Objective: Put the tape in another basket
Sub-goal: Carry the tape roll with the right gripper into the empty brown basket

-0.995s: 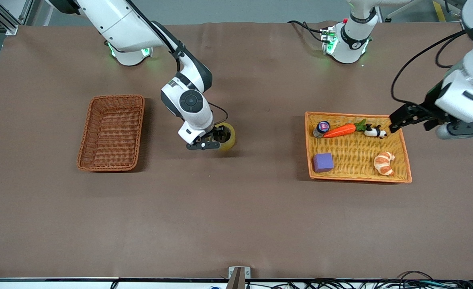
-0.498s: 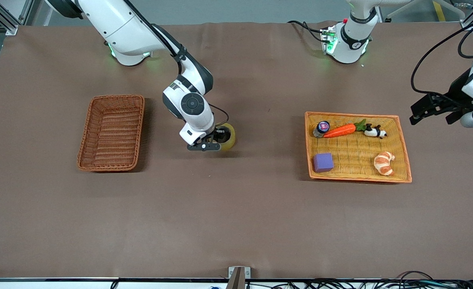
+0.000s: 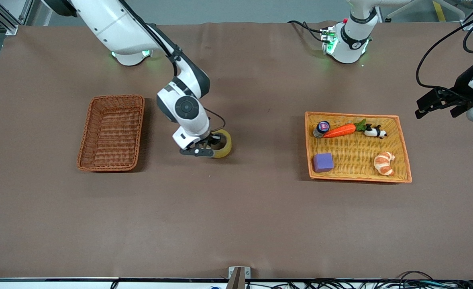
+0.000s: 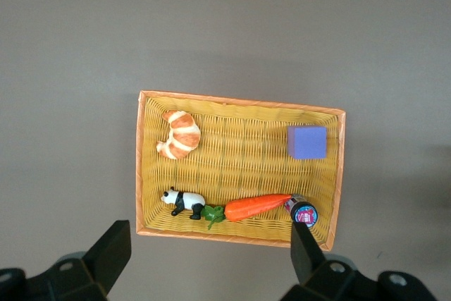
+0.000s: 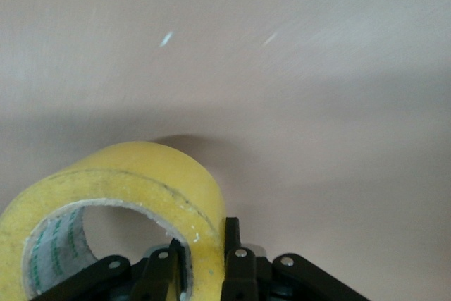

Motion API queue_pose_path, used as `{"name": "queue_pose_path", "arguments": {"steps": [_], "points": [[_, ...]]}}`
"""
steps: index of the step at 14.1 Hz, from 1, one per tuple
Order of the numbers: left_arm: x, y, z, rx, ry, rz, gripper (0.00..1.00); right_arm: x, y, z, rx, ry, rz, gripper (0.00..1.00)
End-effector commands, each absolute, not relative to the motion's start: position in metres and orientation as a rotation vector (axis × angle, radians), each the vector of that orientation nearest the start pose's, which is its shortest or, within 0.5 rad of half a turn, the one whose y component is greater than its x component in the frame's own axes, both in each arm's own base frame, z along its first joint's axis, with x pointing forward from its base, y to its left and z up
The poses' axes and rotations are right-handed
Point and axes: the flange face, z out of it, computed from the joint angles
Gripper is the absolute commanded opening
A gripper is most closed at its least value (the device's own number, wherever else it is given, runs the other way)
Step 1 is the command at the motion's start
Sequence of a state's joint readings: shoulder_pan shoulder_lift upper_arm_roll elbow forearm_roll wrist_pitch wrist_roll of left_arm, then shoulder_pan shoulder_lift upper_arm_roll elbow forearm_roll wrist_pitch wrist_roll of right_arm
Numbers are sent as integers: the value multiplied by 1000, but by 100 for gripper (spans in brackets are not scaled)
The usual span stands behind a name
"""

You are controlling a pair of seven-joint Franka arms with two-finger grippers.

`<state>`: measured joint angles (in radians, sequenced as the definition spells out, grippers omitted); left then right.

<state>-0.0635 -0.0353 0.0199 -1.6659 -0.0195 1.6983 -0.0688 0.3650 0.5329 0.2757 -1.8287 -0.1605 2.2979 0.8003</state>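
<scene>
The robot's right gripper should release the tape near the middle of the empty reddish-brown wicker basket (image 3: pixel 117 133).
The tape (image 3: pixel 223 145), a yellowish roll with a grey-lined hole, is in my right gripper (image 3: pixel 213 143) over the middle of the table, between the two baskets. In the right wrist view the jaws are shut on the tape's wall (image 5: pixel 151 188), one finger inside the hole, one outside. The dark reddish-brown wicker basket (image 3: pixel 111 132) stands at the right arm's end and holds nothing. My left gripper (image 3: pixel 423 107) is open, raised over the table's edge past the yellow tray (image 3: pixel 401 140); its wrist view looks down on that tray (image 4: pixel 144 167).
The orange-rimmed yellow tray holds a carrot toy (image 3: pixel 339 130), a panda toy (image 3: pixel 375 131), a small jar (image 3: pixel 321 127), a purple cube (image 3: pixel 323 162) and a croissant toy (image 3: pixel 384 162). The table has a bare, smooth brown top.
My right gripper has carried the tape a little toward the brown basket. My left arm has drawn back from the tray toward its end of the table and risen.
</scene>
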Motion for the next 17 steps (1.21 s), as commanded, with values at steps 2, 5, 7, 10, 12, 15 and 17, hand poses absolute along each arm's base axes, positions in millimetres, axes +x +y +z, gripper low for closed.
{"name": "queue_pose_path", "arguments": {"steps": [2,5,7,10,12,15,17], "points": [[553,-24,613,-3168,-21,-127,100,547,271,371,-3240,-6,27,0],[555,-24,606,-3165,-21,-110,100,557,180,407,-3289,-164,86,0],[552,-22,606,-3162,-22,-101,100,546,114,422,-3283,-288,109,0],[560,-25,602,-3154,-14,-96,100,525,32,405,-3254,-357,204,0],[559,-25,605,-3154,-9,-103,100,507,12,377,-3241,-343,215,0],[559,-28,606,-3155,15,-110,100,482,3,324,-3227,-338,181,0],[559,-26,605,-3157,10,-110,100,468,-2,297,-3212,-389,145,1]]}}
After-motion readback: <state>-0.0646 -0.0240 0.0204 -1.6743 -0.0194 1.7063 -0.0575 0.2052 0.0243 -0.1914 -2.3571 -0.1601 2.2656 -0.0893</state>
